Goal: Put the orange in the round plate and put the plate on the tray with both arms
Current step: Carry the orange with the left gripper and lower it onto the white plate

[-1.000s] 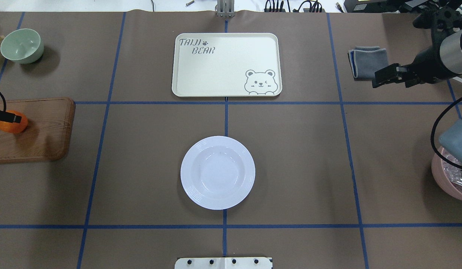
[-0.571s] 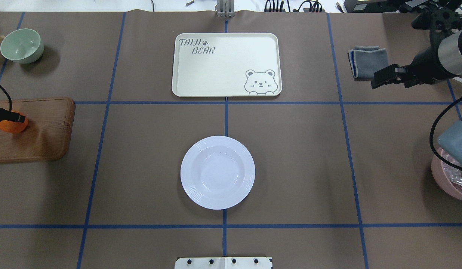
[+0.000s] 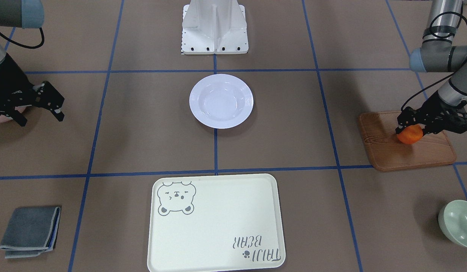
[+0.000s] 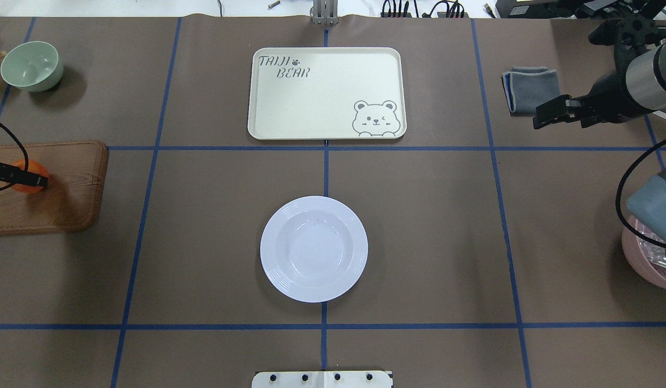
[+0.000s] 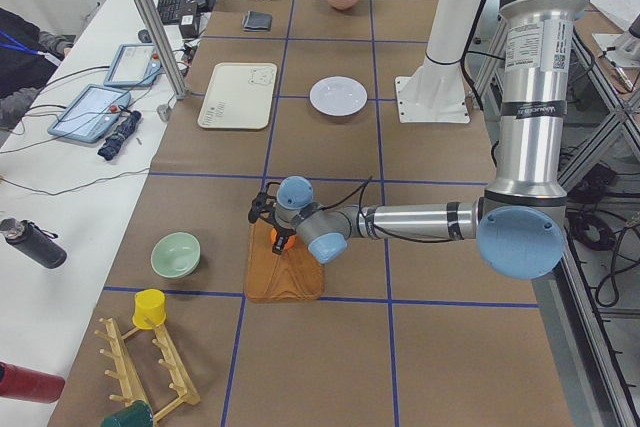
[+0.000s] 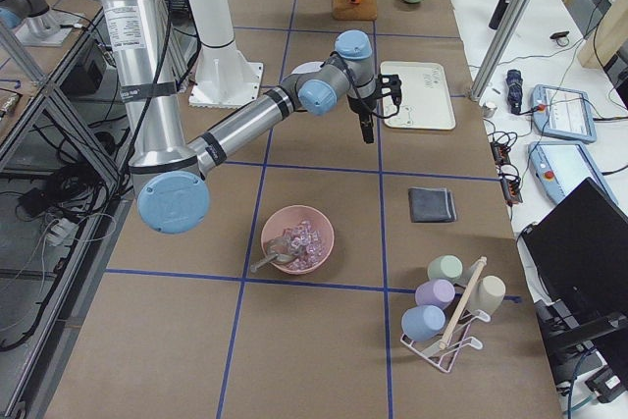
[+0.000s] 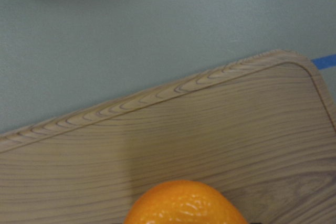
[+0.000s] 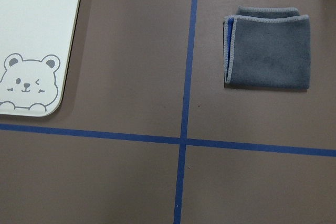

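The orange, still just above the brown wooden board, will be let go by my left gripper in the middle of the white round plate [image 3: 219, 102].
The orange [image 4: 31, 173] sits between the fingers of my left gripper [image 4: 21, 175], which is shut on it just above the brown wooden board [image 4: 63, 194] at the table's left edge. In the front-facing view the orange [image 3: 409, 135] hangs under the left gripper [image 3: 410, 127]. Its top fills the bottom of the left wrist view [image 7: 184, 204]. The white round plate [image 4: 313, 248] lies empty at the table's middle. Beyond it lies the cream tray [image 4: 322, 102], also empty. My right gripper [image 3: 40, 118] hovers open far to the right, holding nothing.
A pale green bowl [image 4: 31, 66] stands at the far left corner. Near the right gripper lies a folded grey cloth [image 4: 529, 89]. At the right edge is a pink bowl [image 4: 643, 256] with clear pieces in it. The robot's base plate [image 3: 214, 26] is behind the plate.
The left gripper and the orange have shifted a little to the right over the board. The right arm has sunk slightly.
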`<state>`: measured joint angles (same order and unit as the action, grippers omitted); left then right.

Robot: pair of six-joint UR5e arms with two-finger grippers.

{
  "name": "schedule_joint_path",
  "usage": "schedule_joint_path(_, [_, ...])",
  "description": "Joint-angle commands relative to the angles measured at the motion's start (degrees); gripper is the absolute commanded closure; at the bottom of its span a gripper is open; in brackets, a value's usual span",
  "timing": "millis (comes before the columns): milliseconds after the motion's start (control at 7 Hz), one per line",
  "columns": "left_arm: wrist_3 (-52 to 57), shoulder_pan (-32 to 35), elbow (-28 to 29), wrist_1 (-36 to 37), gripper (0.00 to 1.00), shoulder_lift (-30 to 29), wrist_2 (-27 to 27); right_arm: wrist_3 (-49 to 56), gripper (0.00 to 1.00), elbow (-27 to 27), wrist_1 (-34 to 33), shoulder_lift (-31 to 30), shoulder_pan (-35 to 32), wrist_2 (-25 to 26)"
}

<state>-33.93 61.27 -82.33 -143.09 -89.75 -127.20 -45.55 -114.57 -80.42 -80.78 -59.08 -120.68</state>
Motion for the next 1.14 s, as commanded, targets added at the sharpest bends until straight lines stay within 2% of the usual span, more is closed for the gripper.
schedule_joint_path(0, [-5.0,1.3,-11.2,10.7,1.00,-0.9,-1.9,-0.1,0.00,0.0,0.3,0.4,0.1,-0.2])
schedule_joint_path(143, [-10.4,1.0,-19.6,20.9,1.00,-3.2,-1.6,-0.1,0.00,0.0,0.5,0.5,0.1,-0.4])
schedule_joint_path(286, [-16.0,-1.4,-25.1,28.5,1.00,-7.5,-0.1,-3.3,0.00,0.0,0.9,0.7,0.3,-0.5])
schedule_joint_path(429, [-22.8,-6.5,-27.8,32.6,1.00,-11.1,2.5,-7.8,0.00,-0.2,1.4,2.2,1.3,-0.3])
schedule_joint_path(571, [-29.5,-12.0,-27.9,36.4,1.00,-16.9,6.8,-13.1,0.00,-0.3,3.2,3.2,2.3,-0.1])
schedule_joint_path(714, [-36.0,-18.6,-27.6,44.7,1.00,-24.7,12.4,-20.1,0.00,-0.5,5.8,3.6,3.2,0.1])
schedule_joint_path(857, [-40.6,-25.0,-27.1,53.9,1.00,-32.2,18.8,-26.7,0.00,-1.1,8.8,3.5,4.8,2.2])
schedule_joint_path(1000, [-45.0,-30.0,-25.6,57.0,1.00,-35.3,23.6,-32.0,0.00,-1.8,9.7,3.5,7.5,5.8])
